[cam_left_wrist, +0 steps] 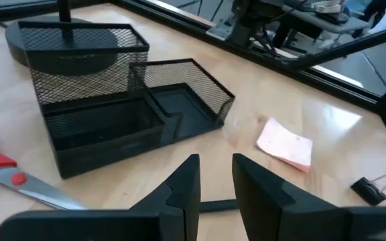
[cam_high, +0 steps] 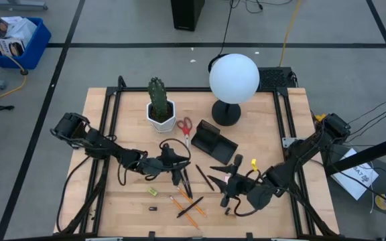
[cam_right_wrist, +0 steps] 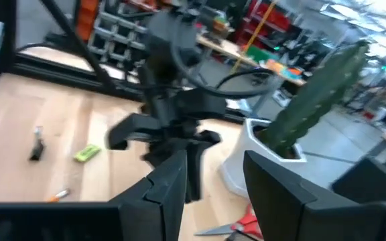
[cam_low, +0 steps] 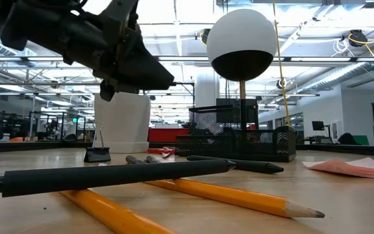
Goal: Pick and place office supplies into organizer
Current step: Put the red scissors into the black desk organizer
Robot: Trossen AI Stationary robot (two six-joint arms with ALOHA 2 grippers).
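Observation:
My left gripper needs to go next to the red-handled scissors beside the organizer and close on the scissors' blades (cam_high: 187,144) (cam_left_wrist: 67,201) near the pointed end.
The black mesh organizer (cam_high: 214,142) (cam_left_wrist: 112,114) stands mid-table. Red-handled scissors (cam_high: 185,127) (cam_left_wrist: 5,171) lie flat beside it. Black pens (cam_high: 186,186) (cam_low: 115,175) and orange pencils (cam_high: 189,209) (cam_low: 232,195) lie toward the near edge. A pink sticky-note pad (cam_high: 224,179) (cam_left_wrist: 285,144), a yellow piece (cam_high: 152,192) and a black clip (cam_left_wrist: 374,187) also lie on the table. My left gripper (cam_high: 177,175) (cam_left_wrist: 216,181) hangs above the pens, its fingers a little apart with nothing between them. My right gripper (cam_high: 228,194) (cam_right_wrist: 213,181) is open over the pad and holds nothing.
A white hexagonal cactus pot (cam_high: 159,110) and a lamp with a white globe (cam_high: 233,80) stand at the far side behind the organizer. Another black clip (cam_low: 97,153) stands upright on the table. The two grippers face each other closely near mid-table.

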